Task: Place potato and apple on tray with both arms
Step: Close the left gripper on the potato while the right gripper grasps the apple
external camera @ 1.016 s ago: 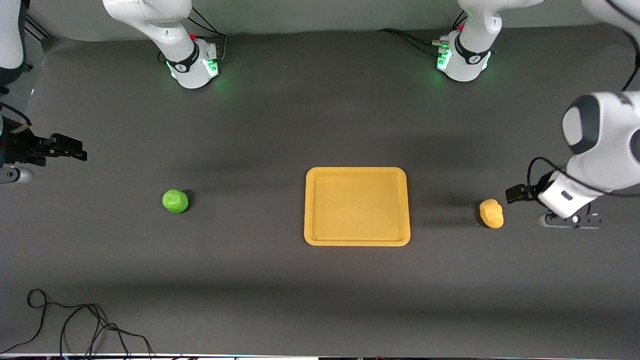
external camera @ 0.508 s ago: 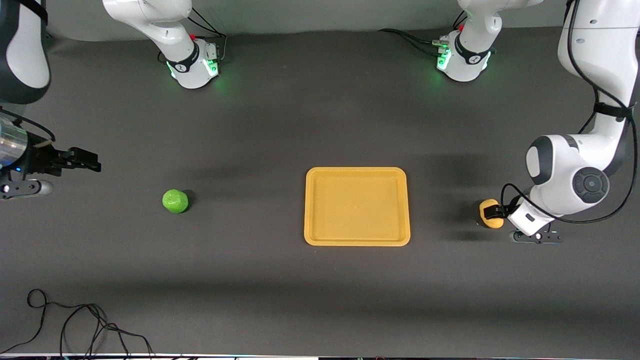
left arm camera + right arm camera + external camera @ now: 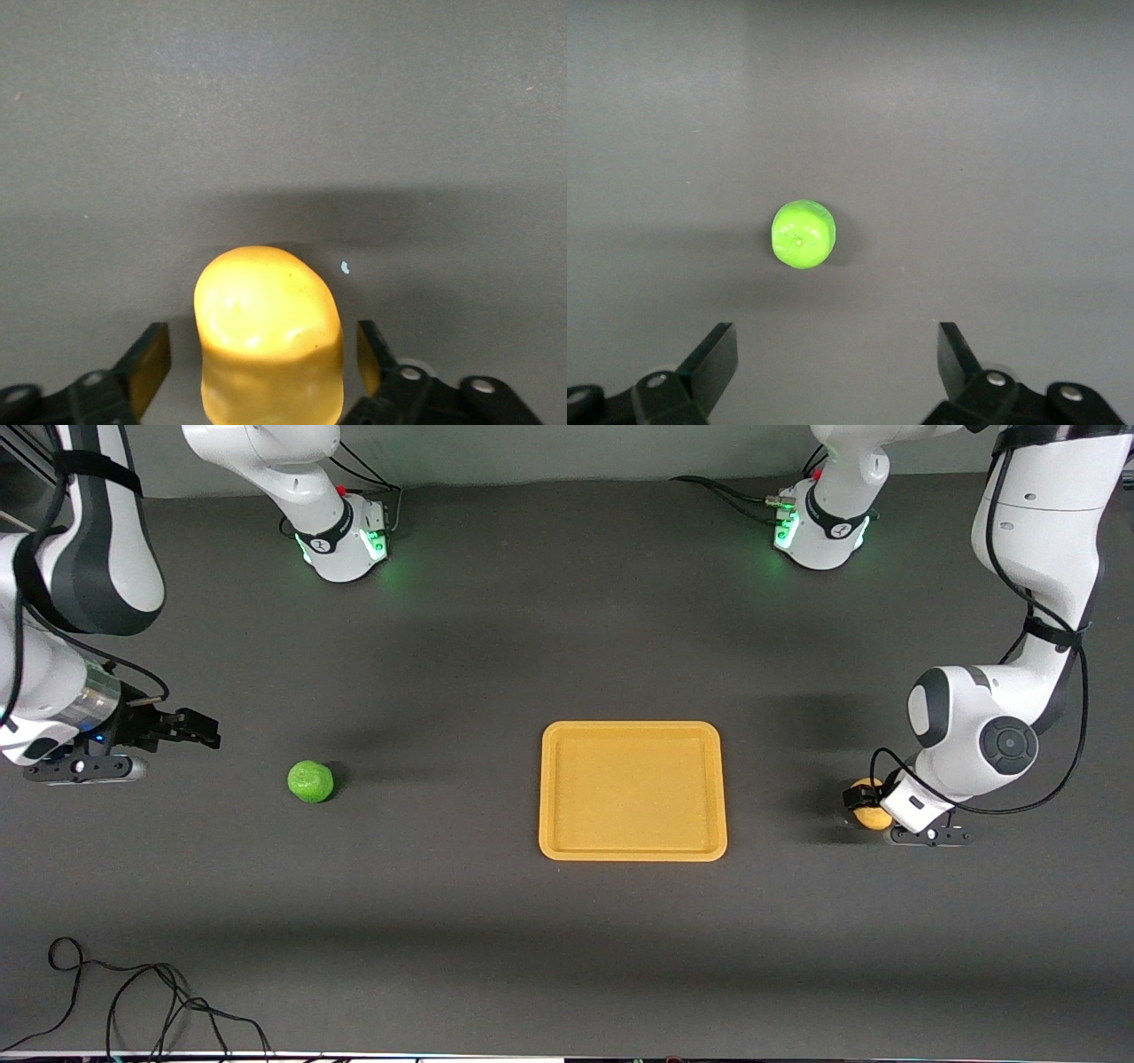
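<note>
I need to next move my right gripper to the middle of the green apple (image 3: pixel 310 782) (image 3: pixel 803 235) and close it there, with its fingers on opposite sides of the apple.
The yellow-orange potato (image 3: pixel 875 817) lies on the table toward the left arm's end, beside the orange-yellow tray (image 3: pixel 633 729). My left gripper (image 3: pixel 861 797) is down at the potato and open. In the left wrist view the potato (image 3: pixel 268 328) sits between the fingers (image 3: pixel 146 363) with a small gap on each side, and the gripper (image 3: pixel 263 352) straddles it. The green apple (image 3: pixel 311 781) lies toward the right arm's end. My right gripper (image 3: pixel 202 732) is open and empty, short of the apple. The apple (image 3: pixel 803 234) shows ahead of that gripper (image 3: pixel 837 354) in the right wrist view.
The tray stands in the middle of the dark table mat with nothing in it. A black cable (image 3: pixel 133 1001) lies looped near the front edge at the right arm's end. The two green-lit arm bases (image 3: pixel 341 540) stand at the back.
My left gripper has moved in over the potato and now straddles it. My right gripper has moved closer to the apple. Potato, apple and tray have not moved.
</note>
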`<move>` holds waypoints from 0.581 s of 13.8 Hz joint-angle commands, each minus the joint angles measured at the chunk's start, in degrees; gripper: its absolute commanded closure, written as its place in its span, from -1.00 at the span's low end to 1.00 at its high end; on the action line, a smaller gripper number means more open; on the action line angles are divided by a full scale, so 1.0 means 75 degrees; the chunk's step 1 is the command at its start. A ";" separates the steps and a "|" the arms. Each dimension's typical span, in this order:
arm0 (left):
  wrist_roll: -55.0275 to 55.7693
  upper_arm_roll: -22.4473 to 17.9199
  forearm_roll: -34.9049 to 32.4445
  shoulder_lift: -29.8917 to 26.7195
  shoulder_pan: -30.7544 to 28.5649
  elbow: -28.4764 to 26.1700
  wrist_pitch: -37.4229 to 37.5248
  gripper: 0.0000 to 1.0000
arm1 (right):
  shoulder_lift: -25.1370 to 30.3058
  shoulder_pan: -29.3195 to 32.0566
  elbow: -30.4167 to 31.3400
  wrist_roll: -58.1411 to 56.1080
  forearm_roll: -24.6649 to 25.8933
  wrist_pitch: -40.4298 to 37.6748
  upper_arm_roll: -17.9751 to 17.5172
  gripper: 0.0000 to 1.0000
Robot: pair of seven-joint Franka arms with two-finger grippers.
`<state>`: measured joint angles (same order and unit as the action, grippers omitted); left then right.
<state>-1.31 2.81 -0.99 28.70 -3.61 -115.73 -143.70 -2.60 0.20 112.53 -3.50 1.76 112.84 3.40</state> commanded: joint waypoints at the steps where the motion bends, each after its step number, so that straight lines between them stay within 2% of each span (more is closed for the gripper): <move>1: 0.0267 0.0013 -0.0031 -0.0159 -0.0022 -0.0144 -0.0059 -0.20 | 0.0102 -0.0318 0.0418 0.0314 0.0023 0.0306 0.0027 -1.00; 4: 0.0385 0.0013 -0.0031 -0.0241 0.0013 -0.0144 -0.0013 -0.02 | -0.0040 -0.0284 0.0394 0.0327 0.0023 0.0353 0.0051 -1.00; 5: 0.0478 0.0013 -0.0031 -0.0369 0.0059 -0.0144 0.0069 -0.01 | 0.0042 -0.0307 0.0557 0.0233 0.0023 0.0550 0.0051 -1.00; 8: 0.0783 0.0024 -0.0031 -0.1199 0.0456 0.0148 0.1575 -0.02 | 0.0476 -0.0331 0.2067 0.0361 0.0012 0.2364 0.0051 -1.00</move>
<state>1.95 3.36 -0.99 26.05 -2.95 -114.86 -139.44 -2.50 -1.49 120.01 -2.16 1.76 123.36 3.33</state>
